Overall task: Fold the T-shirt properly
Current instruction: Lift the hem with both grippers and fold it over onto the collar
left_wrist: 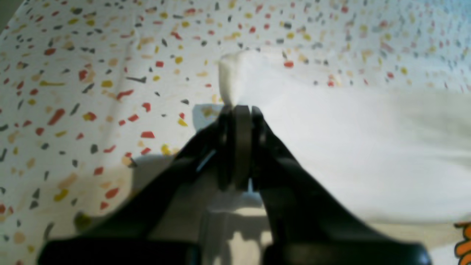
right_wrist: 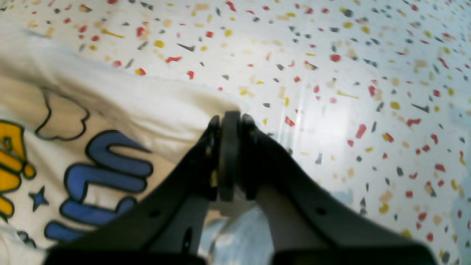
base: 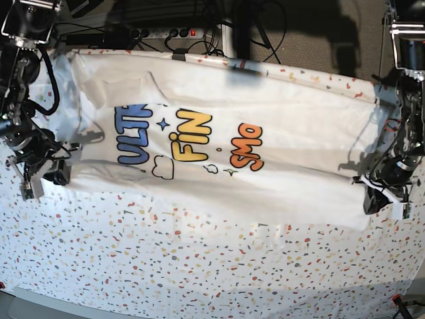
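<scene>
The left gripper will release the pinched cloth on the T-shirt's side edge point(base: 380, 125) near the back corner, past the orange print.
The white T-shirt point(base: 212, 143) is held up off the table at its front edge by both grippers, with its blue, yellow and orange print facing up. My right gripper point(base: 56, 174) is at the shirt's left edge in the base view. In the right wrist view it point(right_wrist: 230, 115) is shut on the cloth edge point(right_wrist: 176, 99), next to the blue letters point(right_wrist: 106, 173). My left gripper point(base: 376, 199) is at the shirt's right lower corner. In the left wrist view it point(left_wrist: 241, 108) is shut on a pinched bunch of white cloth point(left_wrist: 235, 77), and the shirt point(left_wrist: 360, 147) stretches off to the right.
The speckled white table covering point(base: 199, 266) spreads in front of the shirt, down to the front edge. A power strip point(base: 166, 32) and cables lie behind the table's back edge. The arm bases stand at the far left and far right.
</scene>
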Robot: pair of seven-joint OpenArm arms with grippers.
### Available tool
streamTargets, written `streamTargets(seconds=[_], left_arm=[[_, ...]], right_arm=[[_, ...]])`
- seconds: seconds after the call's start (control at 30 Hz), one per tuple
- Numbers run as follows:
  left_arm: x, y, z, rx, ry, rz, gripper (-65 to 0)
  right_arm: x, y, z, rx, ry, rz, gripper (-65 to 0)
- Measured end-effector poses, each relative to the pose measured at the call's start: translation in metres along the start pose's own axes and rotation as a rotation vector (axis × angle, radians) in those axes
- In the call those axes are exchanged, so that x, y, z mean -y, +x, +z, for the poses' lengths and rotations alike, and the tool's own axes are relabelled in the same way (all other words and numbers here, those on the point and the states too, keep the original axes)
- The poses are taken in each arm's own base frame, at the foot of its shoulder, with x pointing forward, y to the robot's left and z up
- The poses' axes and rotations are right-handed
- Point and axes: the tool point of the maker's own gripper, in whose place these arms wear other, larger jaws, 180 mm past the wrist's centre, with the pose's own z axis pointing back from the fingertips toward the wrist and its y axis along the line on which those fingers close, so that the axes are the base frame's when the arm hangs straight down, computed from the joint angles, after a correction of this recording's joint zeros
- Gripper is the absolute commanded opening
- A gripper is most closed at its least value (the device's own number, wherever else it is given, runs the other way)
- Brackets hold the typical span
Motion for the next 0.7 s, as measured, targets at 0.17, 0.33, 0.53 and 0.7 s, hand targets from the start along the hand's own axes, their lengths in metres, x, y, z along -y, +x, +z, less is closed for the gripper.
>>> streamTargets(seconds=[0.17, 0.33, 0.53, 0.7], left_arm=[[-0.014, -0.002, 0.020, -0.032, 0.033, -0.061, -65.0], [-0.014, -0.027, 0.042, -0.110, 0.032, -0.108, -65.0], [-0.021, -0.042, 0.063, -0.137, 0.050, -0.109, -65.0], [-0.025, -0.073, 0.079, -0.216, 0.062, -0.097, -65.0]], right_arm=[[-0.013, -0.026, 0.018, -0.028, 0.016, 0.015, -65.0], [-0.027, -0.052, 0.034, -0.053, 0.044, 0.018, -65.0], [-0.035, -0.082, 0.050, -0.091, 0.041, -0.006, -65.0], [-0.041, -0.105, 0.063, -0.128, 0.047, -0.021, -65.0]])
